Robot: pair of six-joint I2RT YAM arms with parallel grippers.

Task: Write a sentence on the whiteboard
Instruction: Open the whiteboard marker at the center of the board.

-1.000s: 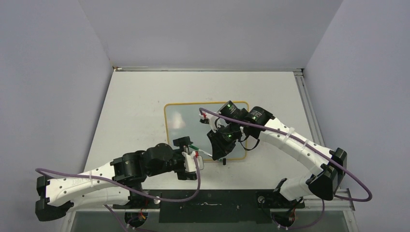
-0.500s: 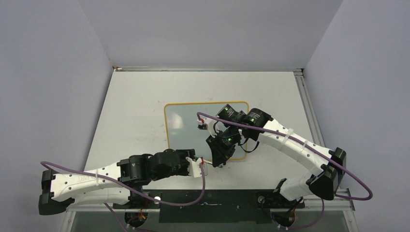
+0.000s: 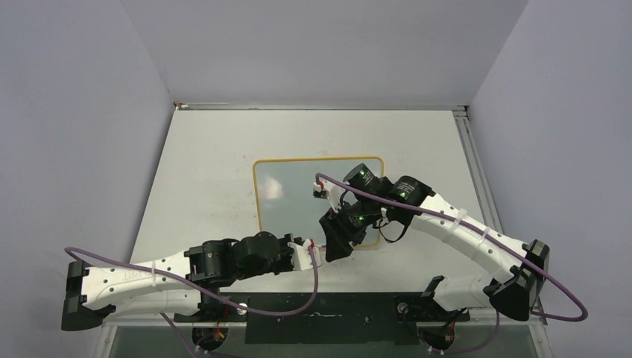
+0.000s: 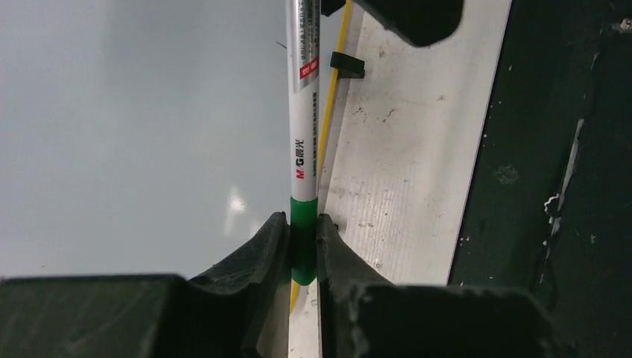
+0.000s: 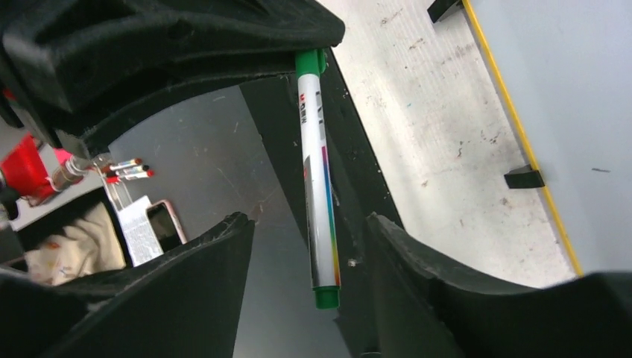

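Next, I set the marker's green cap on the white tabletop (image 3: 234, 231) beside the whiteboard's near corner, on my left gripper's side.
The whiteboard (image 3: 287, 195), pale grey with a thin yellow frame, lies mid-table; a black clip (image 4: 347, 65) sits on its near edge. No sentence shows on the board surface in view. A white marker (image 4: 302, 134) with green ends hangs over the board's near edge. My left gripper (image 4: 302, 224) is shut on one green end, seen in the top view just below the board (image 3: 317, 256). My right gripper (image 5: 307, 224) stands open around the marker's (image 5: 319, 194) other end, its fingers apart from the barrel. From above, the right gripper (image 3: 335, 245) meets the left one.
A black strip (image 4: 566, 149) runs along the table's near edge. The scuffed white tabletop (image 3: 209, 164) surrounds the board, with walls on three sides. Past the table edge lie a pink-cased phone (image 5: 160, 224) and some cloth.
My left gripper moved right to the marker and shut on its green end. My right gripper, which held the marker, has opened its jaws.
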